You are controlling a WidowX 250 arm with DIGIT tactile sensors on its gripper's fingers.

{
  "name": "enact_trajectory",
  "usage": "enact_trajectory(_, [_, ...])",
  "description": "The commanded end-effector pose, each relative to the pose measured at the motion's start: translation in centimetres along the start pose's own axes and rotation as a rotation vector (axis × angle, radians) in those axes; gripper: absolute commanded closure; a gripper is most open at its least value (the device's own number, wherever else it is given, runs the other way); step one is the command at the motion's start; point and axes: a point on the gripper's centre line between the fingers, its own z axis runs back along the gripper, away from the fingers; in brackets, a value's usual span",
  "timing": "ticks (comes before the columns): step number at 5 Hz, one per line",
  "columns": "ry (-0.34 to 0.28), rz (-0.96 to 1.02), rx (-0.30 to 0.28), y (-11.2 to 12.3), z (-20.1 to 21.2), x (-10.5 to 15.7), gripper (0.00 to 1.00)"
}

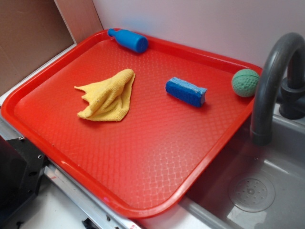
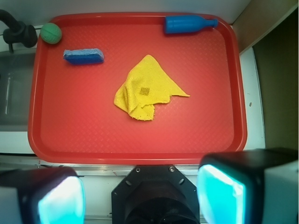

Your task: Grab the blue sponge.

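Note:
I am to head next for the blue sponge's half nearer the green ball (image 1: 192,93) (image 2: 76,56). My gripper needs to then close there across the sponge's long sides.
The blue sponge (image 1: 186,91) (image 2: 83,56) stands on its long narrow edge on the red tray (image 1: 143,157) (image 2: 93,135), toward the tray's sink side, next to a green ball. In the wrist view my gripper (image 2: 141,193) hangs high over the tray's near edge, far from the sponge. Its two cyan pads (image 2: 60,198) stand wide apart with nothing between them. The gripper does not show in the exterior view.
A crumpled yellow cloth (image 1: 108,95) (image 2: 145,89) lies mid-tray. A smooth blue bottle (image 1: 127,40) (image 2: 188,24) rests along the far rim. The green ball (image 1: 245,82) (image 2: 51,33) sits in a corner. A sink (image 1: 267,191) with a dark faucet (image 1: 271,81) borders the tray.

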Motion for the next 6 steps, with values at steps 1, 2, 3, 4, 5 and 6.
enact_trajectory(1, [0.0, 0.0, 0.0, 0.0, 0.0, 0.0, 0.0])
enact_trajectory(2, [0.011, 0.242, 0.081, -1.0, -0.7, 1.1, 0.0])
enact_trajectory(3, [0.068, 0.49, 0.117, -2.2, -1.6, 2.9, 0.0])
enact_trajectory(4, [0.037, 0.734, 0.107, -3.7, -2.7, 4.7, 0.0])
enact_trajectory(5, [-0.058, 0.955, 0.056, -5.2, -4.7, 7.3, 0.0])
enact_trajectory(6, [-0.13, 1.065, 0.051, -5.9, -6.6, 9.8, 0.0])
